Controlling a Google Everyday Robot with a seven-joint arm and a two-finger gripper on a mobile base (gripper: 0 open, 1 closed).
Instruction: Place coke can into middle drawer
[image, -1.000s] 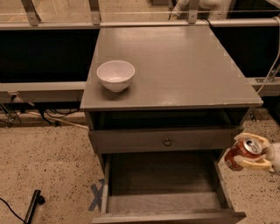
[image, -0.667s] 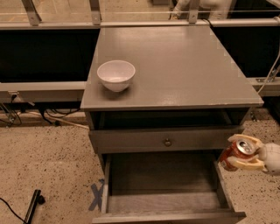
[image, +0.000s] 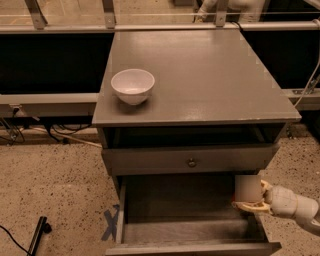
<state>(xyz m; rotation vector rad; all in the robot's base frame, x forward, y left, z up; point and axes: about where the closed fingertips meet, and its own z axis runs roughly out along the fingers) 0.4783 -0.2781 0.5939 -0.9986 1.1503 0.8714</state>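
Note:
Next, my gripper sets the coke can on the middle drawer's wood-grain bottom, close to the drawer's side (image: 237, 210).
The middle drawer (image: 175, 202) is pulled open at the bottom of the grey cabinet, and its wood-grain floor is bare. My gripper (image: 252, 199) reaches in from the right, at the drawer's right wall. It holds the coke can (image: 248, 188) just above the drawer's right side. The can's markings are hard to make out; a bit of red shows at its lower left. One pale finger (image: 250, 205) lies under the can.
A white bowl (image: 132, 86) stands on the cabinet top (image: 210, 75) at the left. The drawer front with a round knob (image: 191, 162) is shut above the open drawer. Blue tape (image: 110, 222) and a black cable (image: 37, 235) lie on the floor at the left.
My gripper has moved left with the can, from beside the cabinet's right side to over the open drawer's right edge. The bowl has not moved.

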